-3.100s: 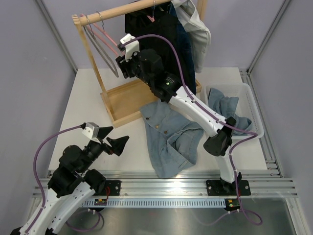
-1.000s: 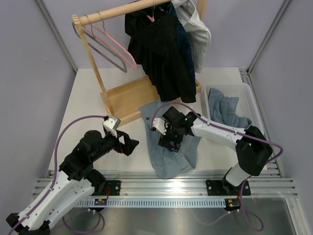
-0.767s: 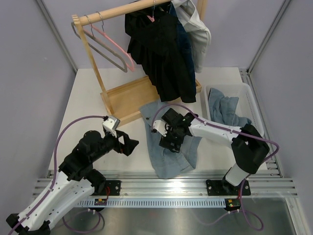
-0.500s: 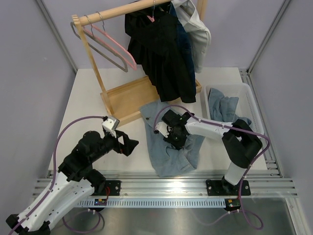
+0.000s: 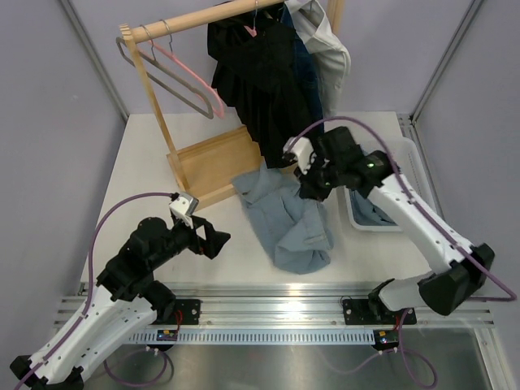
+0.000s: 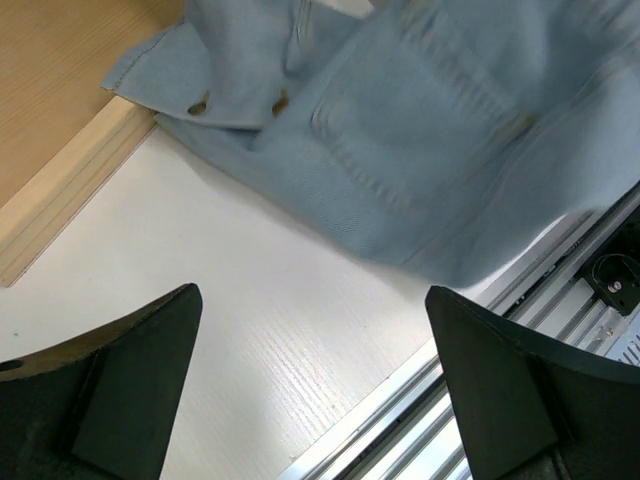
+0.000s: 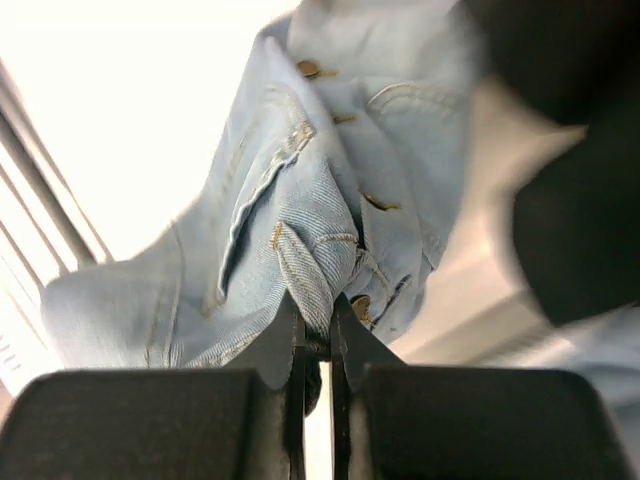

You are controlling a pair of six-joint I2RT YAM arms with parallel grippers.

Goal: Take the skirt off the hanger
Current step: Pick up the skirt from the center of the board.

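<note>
The robot's right gripper needs to release the light-blue denim skirt on the blue cloth inside the white basket (image 5: 387,187).
The light-blue denim skirt (image 5: 286,221) lies crumpled on the white table, off any hanger, with one fold pulled up. My right gripper (image 5: 312,188) is shut on that fold near the brass buttons; in the right wrist view the skirt (image 7: 300,200) hangs bunched between the pinched fingers of the gripper (image 7: 318,320). An empty pink hanger (image 5: 192,78) and a grey hanger (image 5: 157,71) hang at the left end of the rail. My left gripper (image 5: 213,236) is open above the table left of the skirt (image 6: 430,130), its gripper (image 6: 310,292) holding nothing.
The wooden rack (image 5: 203,18) with its tray base (image 5: 213,158) stands at the back. Black garments (image 5: 272,81) and a pale shirt (image 5: 327,49) hang on its right. A white basket (image 5: 406,150) with blue cloth (image 5: 372,207) sits at right. The metal rail (image 6: 560,300) edges the table.
My right gripper shut on the skirt, then rose and swung back and right toward the basket, dragging the skirt's middle and near part with it. The left arm stayed still and open.
</note>
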